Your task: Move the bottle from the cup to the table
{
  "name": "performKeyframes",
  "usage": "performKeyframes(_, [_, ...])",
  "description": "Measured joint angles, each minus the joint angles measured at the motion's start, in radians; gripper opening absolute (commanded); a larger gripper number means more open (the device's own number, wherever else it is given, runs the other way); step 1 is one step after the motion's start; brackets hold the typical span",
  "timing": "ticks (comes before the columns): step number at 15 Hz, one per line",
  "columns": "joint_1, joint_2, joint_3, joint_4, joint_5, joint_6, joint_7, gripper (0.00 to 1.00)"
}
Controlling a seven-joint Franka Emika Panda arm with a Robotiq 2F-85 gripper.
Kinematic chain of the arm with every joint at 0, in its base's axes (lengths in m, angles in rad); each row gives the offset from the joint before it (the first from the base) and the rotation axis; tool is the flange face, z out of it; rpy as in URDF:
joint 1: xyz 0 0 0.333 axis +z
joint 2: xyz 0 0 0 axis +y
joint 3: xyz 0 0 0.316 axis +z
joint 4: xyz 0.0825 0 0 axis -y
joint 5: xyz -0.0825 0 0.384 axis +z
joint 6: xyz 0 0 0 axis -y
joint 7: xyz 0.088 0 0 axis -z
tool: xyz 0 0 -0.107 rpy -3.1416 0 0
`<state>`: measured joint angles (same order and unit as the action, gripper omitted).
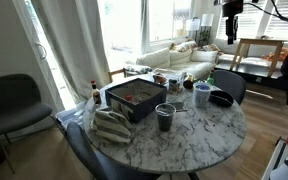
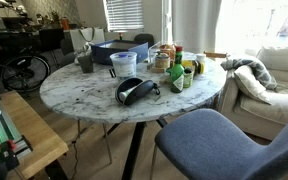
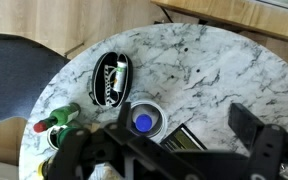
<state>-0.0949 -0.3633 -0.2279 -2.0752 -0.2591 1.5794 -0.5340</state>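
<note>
Next, I close my gripper on the bottle's blue cap (image 1: 202,86) (image 3: 143,123) at the opening of the pale translucent cup, because the body of the bottle is inside the cup.
The pale translucent cup (image 3: 156,108) stands on the white marble table (image 3: 204,70). Seen from above, the blue cap of the bottle (image 3: 142,122) sits inside it. The cup also shows in both exterior views (image 1: 202,96) (image 2: 124,65). My gripper (image 3: 184,140) is open and empty, high above the table, with the cup below its left finger. In an exterior view the gripper (image 1: 232,12) hangs far above the cup. The bottle's body is hidden by the cup wall.
A dark smoky cup (image 1: 165,117) (image 2: 85,63), an open black case (image 3: 109,80) (image 2: 136,90), green bottles (image 3: 59,120) and jars (image 2: 179,70), a dark box (image 1: 134,98) and cloth (image 1: 111,125) stand on the table. Chairs surround it (image 2: 209,140).
</note>
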Motion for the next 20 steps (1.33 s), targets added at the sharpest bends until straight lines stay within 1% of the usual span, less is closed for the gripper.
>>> performKeyframes(4, [0.002,0.01,-0.001,-0.007,0.02,0.017,0.0,1.0])
performKeyframes(6, [0.002,0.039,-0.002,-0.033,0.046,0.065,0.013,1.0])
performKeyframes(9, [-0.003,0.109,-0.002,-0.078,0.062,0.17,0.115,1.0])
performKeyframes(10, [-0.006,0.137,-0.002,-0.082,0.063,0.188,0.137,1.0])
performKeyframes(13, [-0.012,0.181,-0.001,-0.075,0.063,0.2,0.151,1.0])
performKeyframes(18, [-0.014,0.182,0.0,-0.071,0.065,0.2,0.154,1.0])
performKeyframes(20, [-0.016,0.19,-0.001,-0.075,0.105,0.2,0.156,1.0])
